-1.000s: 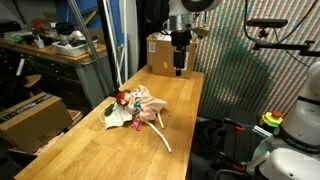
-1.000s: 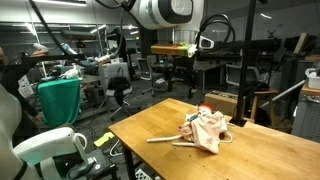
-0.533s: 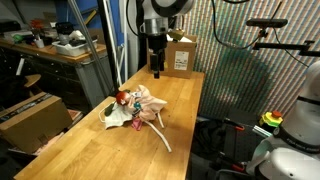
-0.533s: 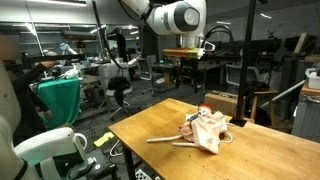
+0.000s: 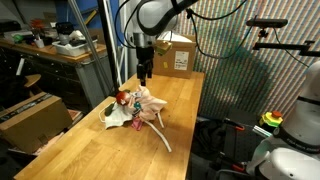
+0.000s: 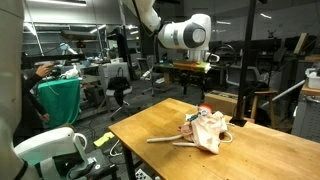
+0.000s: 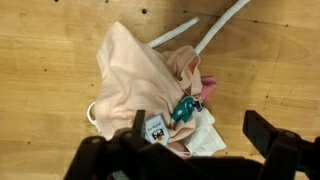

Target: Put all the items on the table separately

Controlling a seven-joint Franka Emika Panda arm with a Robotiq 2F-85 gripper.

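I need to close my gripper on the middle of the pink cloth (image 5: 147,102) (image 7: 154,98), beside the small printed card, because the cloth covers most of the heap.
The items lie in one heap (image 5: 135,106) on the light wooden table (image 5: 170,100), also seen in an exterior view as a heap (image 6: 208,129). In the wrist view a pink cloth (image 7: 140,75) covers most of it. A white cloth (image 7: 205,137), a teal piece (image 7: 183,108) and a small printed card (image 7: 155,130) lie at its edge. A thin white cord (image 7: 91,116) loops out, and a white curved rope (image 7: 225,22) sticks out beyond. My gripper (image 7: 197,122) hangs open above the heap, touching nothing, and shows high over it in an exterior view (image 5: 145,70).
A brown cardboard box (image 5: 178,55) with a white label stands at the table's far end. A cluttered workbench (image 5: 50,45) and a box on the floor (image 5: 35,112) lie beside the table. The white rope (image 5: 161,137) reaches toward the table's bare near half.
The arm has swung from over the cardboard box toward the heap and now hangs above it. The gripper stayed open. The items have not moved.
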